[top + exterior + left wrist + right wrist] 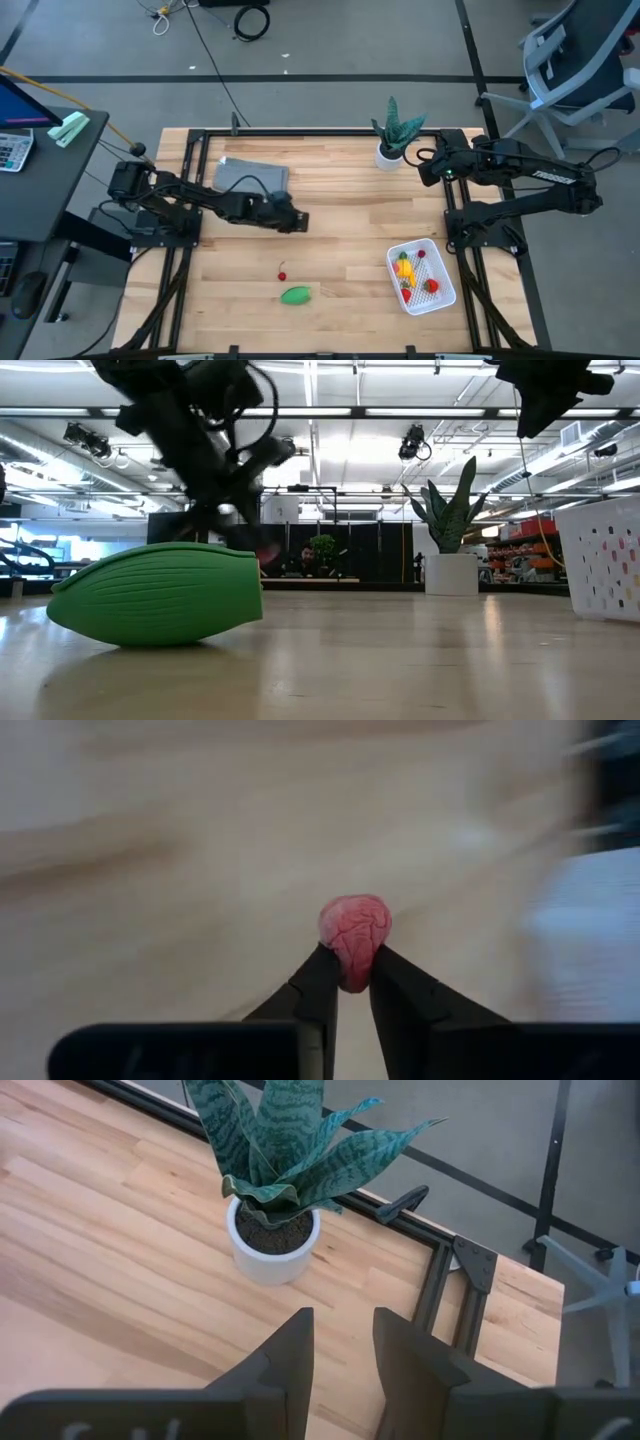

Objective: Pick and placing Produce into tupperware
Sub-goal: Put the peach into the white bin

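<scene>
The pink piece, now held over the table's middle, will be released by my left gripper between the yellow piece and the white basket's far side (413, 254).
My left gripper (352, 978) is over the middle of the table (297, 222) and is shut on a small pink wrinkled fruit piece (355, 932). The white basket (422, 277) stands near the table's right near corner and holds several red, yellow and orange pieces. A small red piece (282, 274) and the green oval piece (296, 295) lie on the wood near the near edge; the green one fills the low view's left (155, 595). My right gripper (338, 1342) is open, raised over the far right of the table beside the potted plant (272, 1230). My left gripper pinches the pink piece between its two fingertips (322, 982), on the piece's lower end (354, 976). Most of the piece sticks out past the fingertips. It is lifted clear of the table.
A grey folded cloth (251, 177) lies at the far left under the left arm. The spiky plant in a white pot (391, 150) stands at the far right. Black frame rails (455, 230) run along the table's sides. Bare wood lies between the left gripper and the basket.
</scene>
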